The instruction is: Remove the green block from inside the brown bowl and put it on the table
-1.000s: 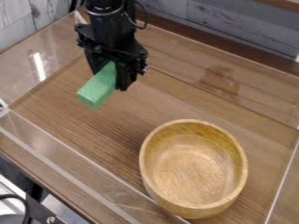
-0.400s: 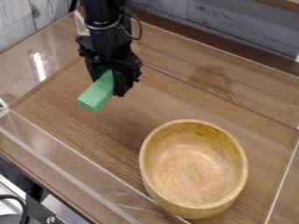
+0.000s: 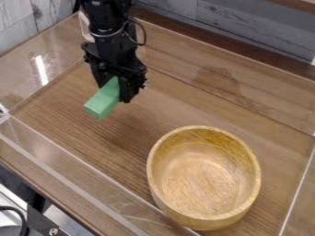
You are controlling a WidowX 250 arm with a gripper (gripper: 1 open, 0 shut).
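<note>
Next, my gripper releases the green block on the bare wood (image 3: pixel 117 104) just below its fingers, well away from the brown bowl. The green block is now held close above the wood.
My black gripper (image 3: pixel 114 86) hangs over the left part of the table (image 3: pixel 185 106), pointing straight down and shut on the green block (image 3: pixel 103 98). The block is a small bright green bar, tilted, with its lower end sticking out to the lower left of the fingers, close above the wood. The brown bowl (image 3: pixel 205 175) stands at the lower right, round, light wood, with nothing inside it. Gripper and block are well to the upper left of the bowl, apart from it.
Low clear acrylic walls (image 3: pixel 50 152) run around the tabletop's edges. A grey plank wall (image 3: pixel 246 23) stands behind the table. Bare wood lies between the gripper and the bowl.
The gripper has sunk toward the tabletop with the green block in it and shifted slightly away from the bowl. The bowl has not moved.
</note>
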